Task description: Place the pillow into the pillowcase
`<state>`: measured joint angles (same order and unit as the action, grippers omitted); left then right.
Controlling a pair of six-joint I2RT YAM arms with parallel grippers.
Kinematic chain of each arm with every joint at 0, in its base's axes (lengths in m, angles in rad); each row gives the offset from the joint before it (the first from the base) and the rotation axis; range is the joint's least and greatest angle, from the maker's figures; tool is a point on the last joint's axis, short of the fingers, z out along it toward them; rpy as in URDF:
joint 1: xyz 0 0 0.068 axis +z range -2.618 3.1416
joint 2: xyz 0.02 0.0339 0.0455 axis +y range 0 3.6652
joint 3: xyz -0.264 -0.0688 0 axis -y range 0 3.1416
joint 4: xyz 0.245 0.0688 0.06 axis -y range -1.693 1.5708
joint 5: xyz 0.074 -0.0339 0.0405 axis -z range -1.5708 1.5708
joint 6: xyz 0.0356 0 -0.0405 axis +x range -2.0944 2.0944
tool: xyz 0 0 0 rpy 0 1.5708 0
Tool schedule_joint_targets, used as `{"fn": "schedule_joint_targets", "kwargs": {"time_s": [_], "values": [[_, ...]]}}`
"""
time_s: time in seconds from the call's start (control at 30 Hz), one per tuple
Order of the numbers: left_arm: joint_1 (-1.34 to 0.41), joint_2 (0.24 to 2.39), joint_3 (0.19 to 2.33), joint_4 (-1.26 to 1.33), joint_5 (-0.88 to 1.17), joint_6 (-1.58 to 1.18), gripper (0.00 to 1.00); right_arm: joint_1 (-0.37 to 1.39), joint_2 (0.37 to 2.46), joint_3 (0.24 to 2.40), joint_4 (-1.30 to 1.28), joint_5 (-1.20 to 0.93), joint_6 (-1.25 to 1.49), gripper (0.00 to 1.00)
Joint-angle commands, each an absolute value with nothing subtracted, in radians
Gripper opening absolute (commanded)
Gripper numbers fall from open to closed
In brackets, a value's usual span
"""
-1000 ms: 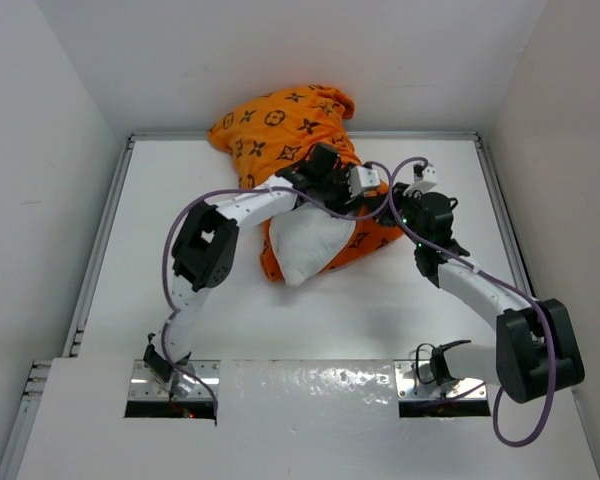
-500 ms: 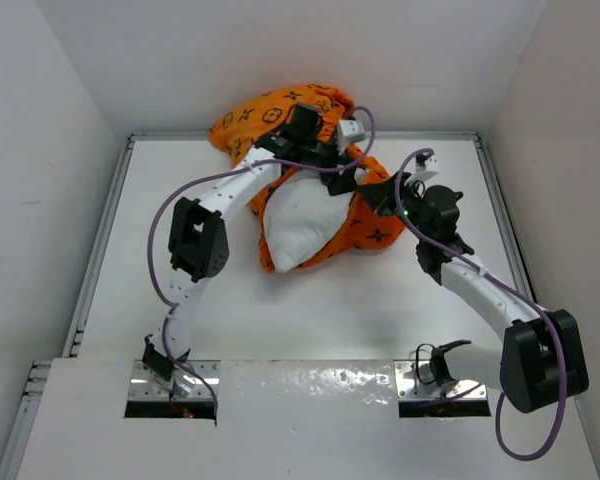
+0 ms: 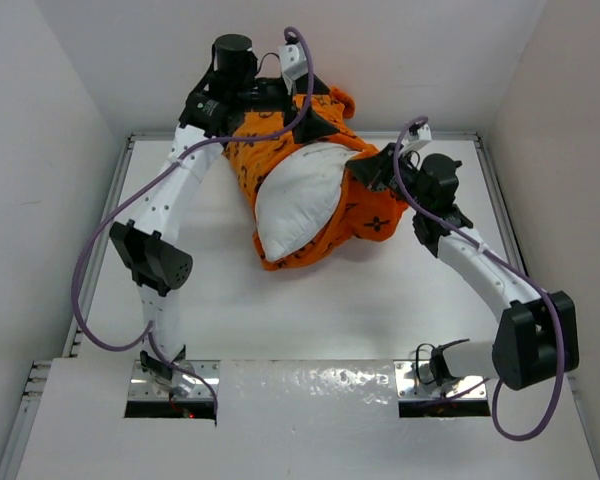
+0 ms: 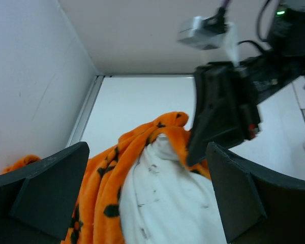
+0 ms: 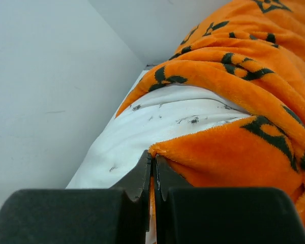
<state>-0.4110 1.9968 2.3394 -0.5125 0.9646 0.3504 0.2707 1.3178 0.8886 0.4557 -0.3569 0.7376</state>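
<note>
Next, my left gripper takes over that edge (image 3: 354,168) of the pillowcase in my right gripper and frees my right gripper, because the white pillow sticks out beside it.
The white pillow (image 3: 300,205) lies at the back middle of the table, part wrapped in the orange pillowcase (image 3: 365,215), its broad white face showing. My left gripper (image 3: 318,112) hangs open high above the bundle's far end, by the back wall, with nothing between its fingers. The left wrist view looks down on the pillow (image 4: 168,203) and pillowcase (image 4: 99,178) between the spread fingers of the left gripper (image 4: 147,152). My right gripper (image 3: 373,178) is shut on the pillowcase's edge at the right. In the right wrist view the right gripper (image 5: 152,155) pinches orange pillowcase (image 5: 244,147) over the pillow (image 5: 142,127).
White walls (image 3: 70,120) close in the table on the left, back and right. A metal rail (image 3: 105,235) runs along the left edge. Purple cables (image 3: 100,250) loop off both arms. The right arm's wrist (image 4: 229,112) shows close to the left gripper.
My left gripper has opened and risen up and back toward the rear wall. More of the pillow's white face now shows. The right gripper has kept its pinch on the pillowcase.
</note>
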Motion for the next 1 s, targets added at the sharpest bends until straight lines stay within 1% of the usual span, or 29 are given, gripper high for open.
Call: {"fn": "schedule_joint_targets", "kwargs": {"time_s": [0.0,0.03,0.07,0.1,0.13,0.17,0.2,0.27,0.37,0.4,0.43,0.47,0.5,0.53,0.6,0.67,0.7,0.73,0.87,0.97], "values": [[-0.419,1.968,2.361,-0.589,1.031,0.377,0.96,0.267,1.339,1.020,0.549,-0.364,0.741,0.00],[-0.420,1.956,2.359,-0.644,1.008,0.490,0.87,0.268,1.348,1.041,0.545,-0.362,0.742,0.00],[-0.445,1.935,2.333,-0.778,0.961,0.625,0.70,0.271,1.370,1.084,0.540,-0.364,0.744,0.00],[-0.468,1.922,2.309,-0.843,0.898,0.690,0.62,0.276,1.380,1.104,0.535,-0.362,0.741,0.00],[-0.516,1.908,2.248,-0.927,0.768,0.748,0.54,0.278,1.390,1.124,0.528,-0.359,0.736,0.00],[-0.532,1.896,2.217,-0.946,0.728,0.780,0.35,0.282,1.403,1.158,0.528,-0.356,0.736,0.00],[-0.540,1.870,2.195,-0.953,0.716,0.794,0.29,0.284,1.408,1.172,0.526,-0.345,0.739,0.00],[-0.541,1.855,2.172,-0.937,0.748,0.762,0.24,0.285,1.419,1.204,0.529,-0.337,0.753,0.00],[-0.557,1.856,2.184,-0.978,0.791,0.747,0.24,0.301,1.425,1.218,0.555,-0.334,0.768,0.00],[-0.564,1.859,2.186,-1.001,0.792,0.776,0.24,0.305,1.425,1.219,0.560,-0.333,0.770,0.00],[-0.572,1.859,2.174,-1.017,0.751,0.776,0.26,0.307,1.424,1.221,0.558,-0.334,0.769,0.00],[-0.571,1.859,2.163,-1.016,0.723,0.773,0.28,0.310,1.425,1.218,0.558,-0.334,0.772,0.00],[-0.569,1.861,2.157,-1.009,0.647,0.747,0.31,0.310,1.424,1.215,0.558,-0.334,0.773,0.00],[-0.555,1.859,2.145,-0.982,0.617,0.729,0.36,0.310,1.422,1.212,0.552,-0.336,0.775,0.00],[-0.529,1.852,2.138,-0.950,0.595,0.671,0.39,0.310,1.414,1.201,0.545,-0.334,0.775,0.00],[-0.508,1.844,2.125,-0.901,0.588,0.649,0.50,0.310,1.410,1.189,0.535,-0.339,0.776,0.00],[-0.509,1.839,2.108,-0.875,0.594,0.649,0.57,0.310,1.405,1.186,0.532,-0.345,0.778,0.00],[-0.509,1.838,2.093,-0.850,0.603,0.635,0.60,0.313,1.404,1.183,0.529,-0.360,0.782,0.00],[-0.509,1.856,2.039,-0.715,0.649,0.534,0.64,0.327,1.385,1.175,0.494,-0.394,0.778,0.00],[-0.505,1.873,2.084,-0.725,0.684,0.541,0.63,0.328,1.352,1.177,0.425,-0.400,0.732,0.00]]}}
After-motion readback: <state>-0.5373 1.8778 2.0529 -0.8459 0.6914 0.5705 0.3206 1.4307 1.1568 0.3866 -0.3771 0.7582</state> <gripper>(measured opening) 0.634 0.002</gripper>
